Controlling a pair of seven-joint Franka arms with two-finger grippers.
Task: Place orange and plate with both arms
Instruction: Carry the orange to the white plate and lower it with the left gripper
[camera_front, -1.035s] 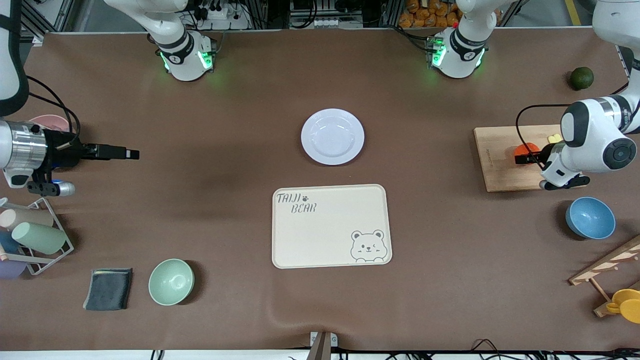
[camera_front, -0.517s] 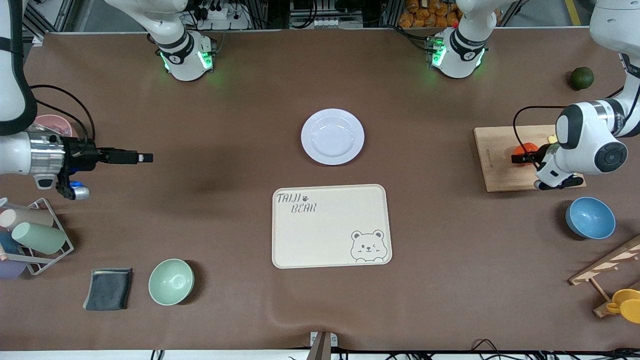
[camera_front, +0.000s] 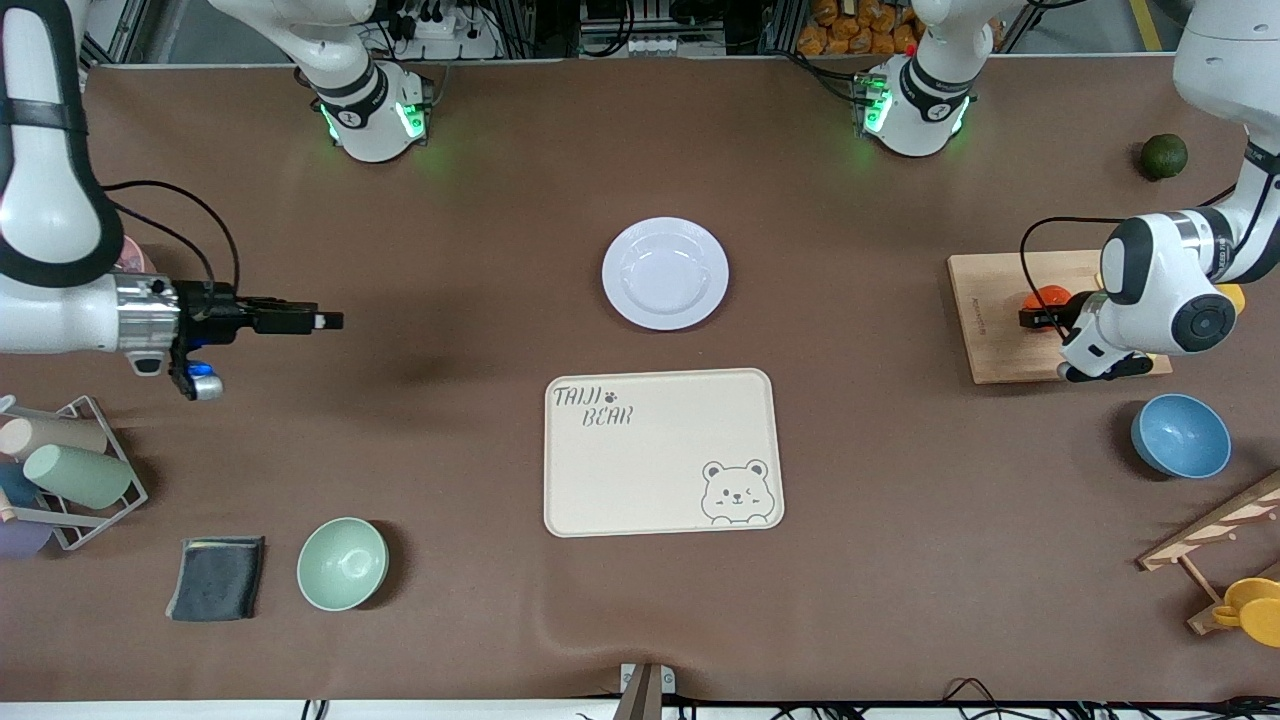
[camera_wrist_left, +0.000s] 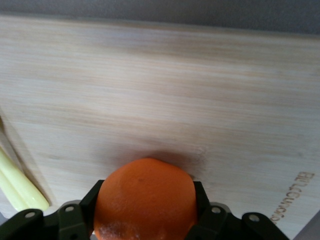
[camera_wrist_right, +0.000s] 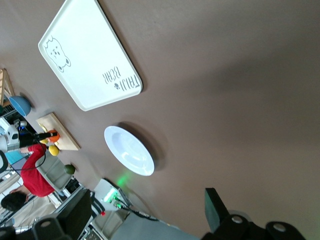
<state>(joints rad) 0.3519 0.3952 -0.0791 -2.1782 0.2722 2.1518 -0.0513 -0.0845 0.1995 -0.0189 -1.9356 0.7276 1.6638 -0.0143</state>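
Next, my left gripper releases the orange, now just over the cutting board, close to the middle of the pale lavender plate (camera_front: 662, 283).
The orange (camera_front: 1050, 297) is small and bright orange-red, at the wooden cutting board (camera_front: 990, 330) toward the left arm's end of the table. My left gripper (camera_front: 1035, 318) is shut on it; in the left wrist view the orange (camera_wrist_left: 145, 200) fills the gap between the black fingers (camera_wrist_left: 200, 192), just over the board (camera_wrist_left: 150, 90). The pale lavender plate (camera_front: 665, 273) lies at the table's middle and also shows in the right wrist view (camera_wrist_right: 129, 150). My right gripper (camera_front: 325, 321) is open and empty over bare table, well short of the plate, toward the right arm's end.
A cream bear tray (camera_front: 660, 452) lies nearer the camera than the plate. A blue bowl (camera_front: 1180, 435), a yellow lemon (camera_front: 1232, 296) and a dark green fruit (camera_front: 1163, 156) surround the board. A mint bowl (camera_front: 342, 563), grey cloth (camera_front: 217, 577) and cup rack (camera_front: 70, 470) stand near the right arm's end.
My right gripper has moved toward the table's middle, closer to the plate. My left gripper, shut on the orange, has shifted slightly toward the middle over the board.
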